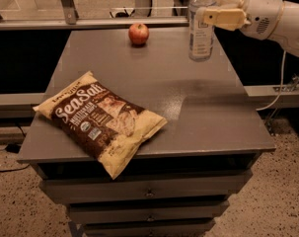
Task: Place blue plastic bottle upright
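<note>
I need to release the plastic bottle on the grey tabletop (193,82) near the edge beside my arm.
The plastic bottle (200,38) is clear and pale, with a white-and-blue label. It is held upright over the far right of the grey table (198,117), its base in the air above the surface. My gripper (205,13) comes in from the right and is shut on the bottle's upper part, with one cream finger (222,19) across its shoulder. The white arm (275,19) stretches off to the right edge. The bottle's cap is at the top edge of the view.
A red apple (138,33) sits at the far middle of the table, left of the bottle. A large Sea Salt chip bag (99,120) lies at the front left. Drawers are below the tabletop. A rail runs behind the table.
</note>
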Motion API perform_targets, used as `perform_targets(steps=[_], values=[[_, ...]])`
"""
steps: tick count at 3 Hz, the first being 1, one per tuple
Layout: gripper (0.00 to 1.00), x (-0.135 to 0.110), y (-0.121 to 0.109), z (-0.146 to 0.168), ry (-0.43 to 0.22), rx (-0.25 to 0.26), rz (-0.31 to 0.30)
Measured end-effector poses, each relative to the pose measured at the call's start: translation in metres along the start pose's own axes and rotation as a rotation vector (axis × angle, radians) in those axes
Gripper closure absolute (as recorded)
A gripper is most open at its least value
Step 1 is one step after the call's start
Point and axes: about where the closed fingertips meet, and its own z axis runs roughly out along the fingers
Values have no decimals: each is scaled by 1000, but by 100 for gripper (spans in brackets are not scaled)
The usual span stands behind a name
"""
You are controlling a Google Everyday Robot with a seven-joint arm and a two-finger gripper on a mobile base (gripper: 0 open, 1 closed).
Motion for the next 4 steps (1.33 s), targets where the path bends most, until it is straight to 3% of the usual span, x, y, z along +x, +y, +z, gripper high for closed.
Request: perform_targets(steps=[1, 4], values=[[100, 16, 4, 1, -46, -13, -5], [100, 60, 2, -11, -98, -1, 0]])
